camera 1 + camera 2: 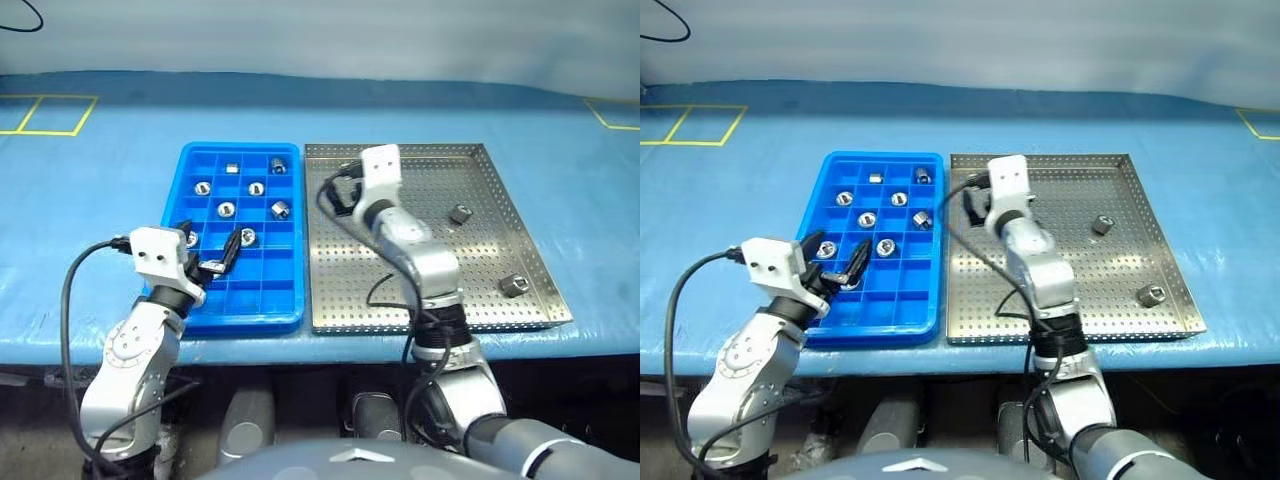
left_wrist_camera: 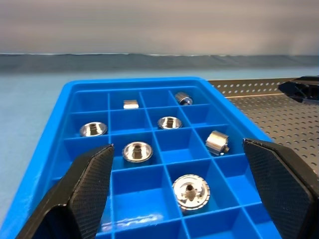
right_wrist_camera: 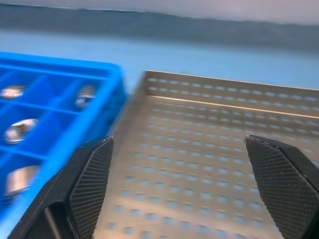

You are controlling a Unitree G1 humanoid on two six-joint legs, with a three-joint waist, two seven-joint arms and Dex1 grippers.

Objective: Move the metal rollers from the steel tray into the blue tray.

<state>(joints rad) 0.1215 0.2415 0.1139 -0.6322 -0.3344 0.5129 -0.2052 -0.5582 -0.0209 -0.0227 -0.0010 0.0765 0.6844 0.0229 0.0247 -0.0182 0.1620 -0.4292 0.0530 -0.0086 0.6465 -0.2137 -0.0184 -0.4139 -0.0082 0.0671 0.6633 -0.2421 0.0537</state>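
Next, my right gripper goes to the farther metal roller on the steel tray and closes on that roller's round side (image 1: 460, 214).
The blue tray (image 1: 268, 292) lies left of the steel tray (image 1: 490, 250), the two almost touching. Several metal rollers rest in the blue tray's compartments, one of them (image 2: 191, 190) just ahead of my left gripper (image 2: 177, 147). That gripper hovers open and empty over the tray's near left part. Two metal rollers lie on the steel tray's perforated floor, one at mid right (image 1: 460, 213) and one near the front right corner (image 1: 513, 284). My right gripper (image 3: 178, 142) hangs open and empty over the steel tray's far left area, beside the blue tray's wall.
Both trays sit on a table covered in blue cloth (image 1: 120, 200), its front edge close to me. Yellow tape squares mark the far left (image 1: 50, 115) and far right (image 1: 612, 115). Black cables loop from both wrists.
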